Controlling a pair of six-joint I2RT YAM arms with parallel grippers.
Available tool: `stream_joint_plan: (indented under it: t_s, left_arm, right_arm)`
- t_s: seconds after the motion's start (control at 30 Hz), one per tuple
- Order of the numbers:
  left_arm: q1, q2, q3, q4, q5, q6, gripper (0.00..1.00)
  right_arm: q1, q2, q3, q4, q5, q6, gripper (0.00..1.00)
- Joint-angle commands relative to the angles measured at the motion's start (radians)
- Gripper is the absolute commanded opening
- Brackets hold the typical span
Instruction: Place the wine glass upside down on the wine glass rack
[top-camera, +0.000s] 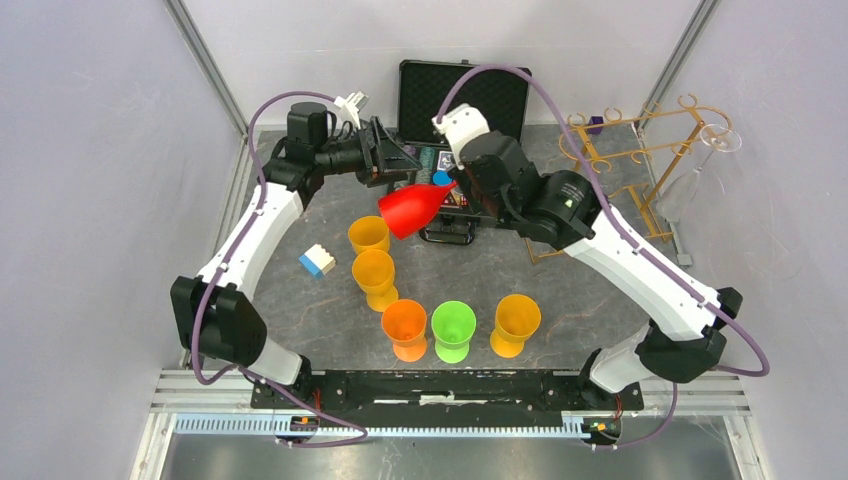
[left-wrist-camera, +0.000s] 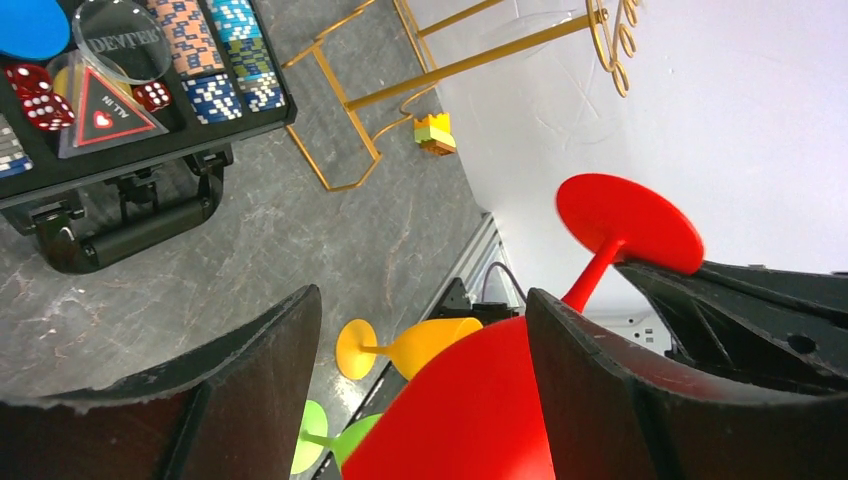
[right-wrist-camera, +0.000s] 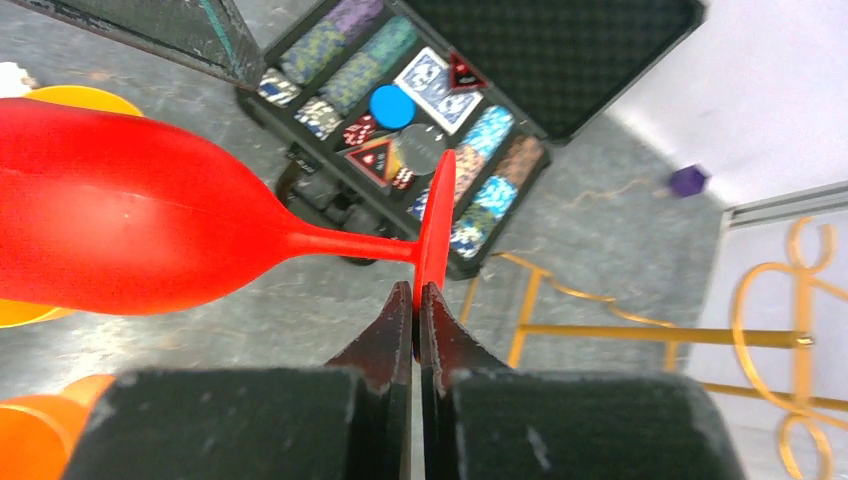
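The wine glass is lying on its side with its foot in my right gripper, so next my left gripper pinches the wine glass's foot (left-wrist-camera: 632, 222) before my right gripper takes a new grip.
A red wine glass (top-camera: 410, 208) hangs on its side above the table, bowl to the left. My right gripper (top-camera: 457, 188) is shut on the rim of its round foot; in the right wrist view the fingertips (right-wrist-camera: 418, 300) pinch the foot edge and the bowl (right-wrist-camera: 130, 230) sticks out left. My left gripper (top-camera: 393, 153) is open just behind the bowl; in the left wrist view (left-wrist-camera: 422, 300) the red bowl (left-wrist-camera: 470, 410) shows between the wide jaws. The gold wire rack (top-camera: 640, 150) stands at the far right, also in the right wrist view (right-wrist-camera: 780, 330), with a clear glass (top-camera: 700, 170) hanging on it.
An open black case of poker chips (top-camera: 465, 100) lies behind the grippers. Several plastic goblets, orange (top-camera: 405, 328), green (top-camera: 452, 330) and yellow (top-camera: 515, 323), stand at the front. A blue and white block (top-camera: 318, 260) lies left. A purple block (top-camera: 596, 123) sits by the rack.
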Motion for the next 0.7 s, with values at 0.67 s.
stream_joint_plan:
  t_s: [0.67]
  left_arm:
    - [-0.006,0.084,0.01,0.338,0.183,-0.272,0.75]
  right_arm:
    - [0.255,-0.249,-0.834,1.286,0.552,-1.591,0.0]
